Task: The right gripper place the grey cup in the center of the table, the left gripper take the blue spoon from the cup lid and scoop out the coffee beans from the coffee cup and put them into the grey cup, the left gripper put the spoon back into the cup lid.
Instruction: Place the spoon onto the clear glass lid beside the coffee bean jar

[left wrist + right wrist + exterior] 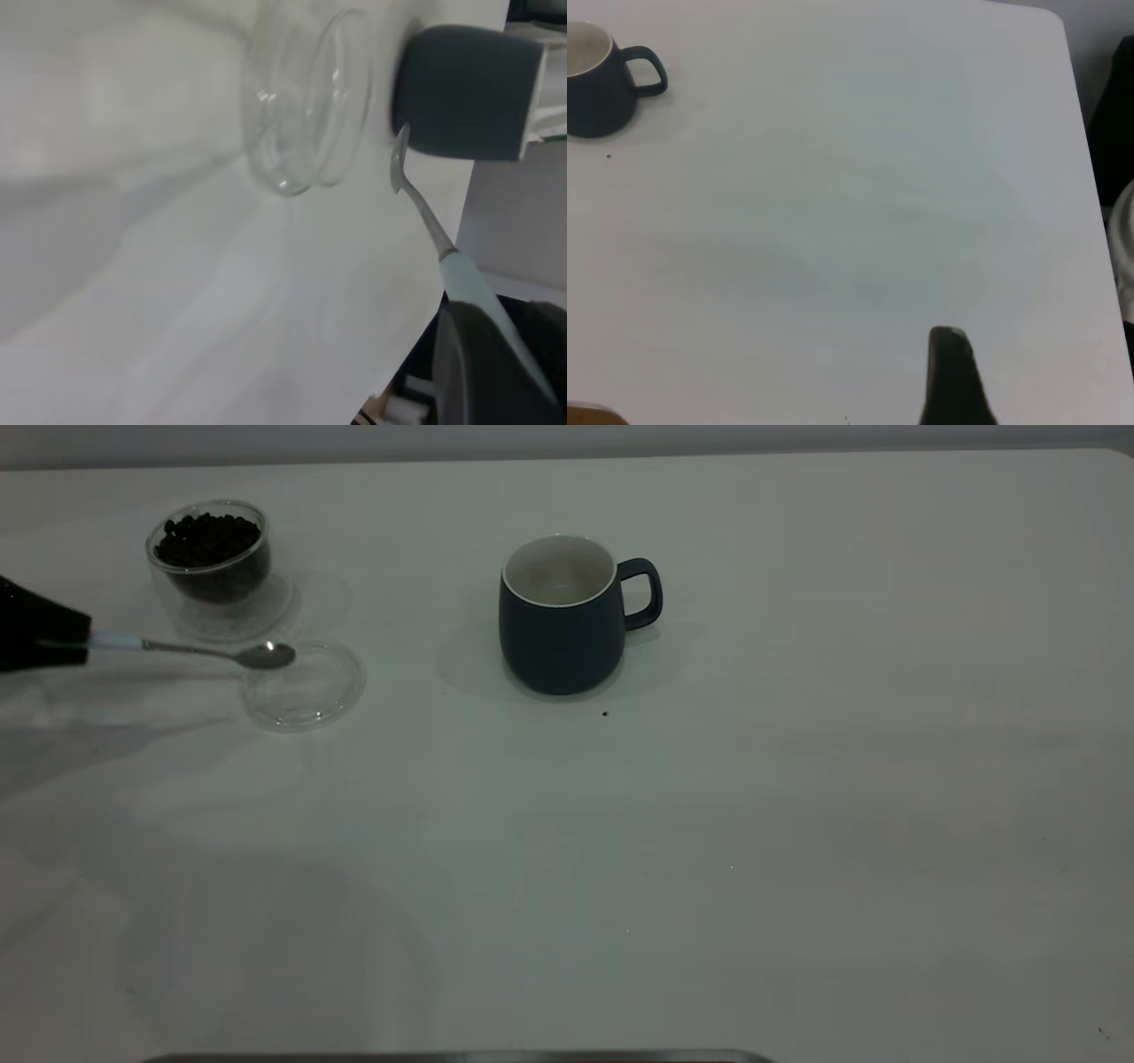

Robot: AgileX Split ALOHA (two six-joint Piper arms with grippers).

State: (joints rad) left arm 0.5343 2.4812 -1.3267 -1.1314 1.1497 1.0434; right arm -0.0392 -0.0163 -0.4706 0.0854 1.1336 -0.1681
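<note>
Next, I let go of the blue spoon with my left gripper across the rim of the clear cup lid (277, 670) (307, 168), so that its bowl rests inside. The spoon's bowl now hovers at the lid's rim.
The grey cup (563, 615) stands upright near the table's (709, 824) centre, handle to the right, white inside showing no beans. The coffee cup (211, 558) with coffee beans (208, 536) stands at the far left. The clear cup lid (306, 686) lies in front of it. My left gripper (81, 640) at the left edge is shut on the blue spoon's (213, 652) pale handle. The spoon's metal bowl looks empty and hovers at the lid's left rim. The left wrist view shows the spoon (425, 212), lid (306, 106) and grey cup (465, 93). My right gripper (950, 376) is out of the exterior view, far from the cup (598, 84).
A tiny dark speck (605, 713) lies just in front of the grey cup. A dark strip (461, 1056) runs along the table's near edge. The table's rounded corner (1050, 18) shows in the right wrist view.
</note>
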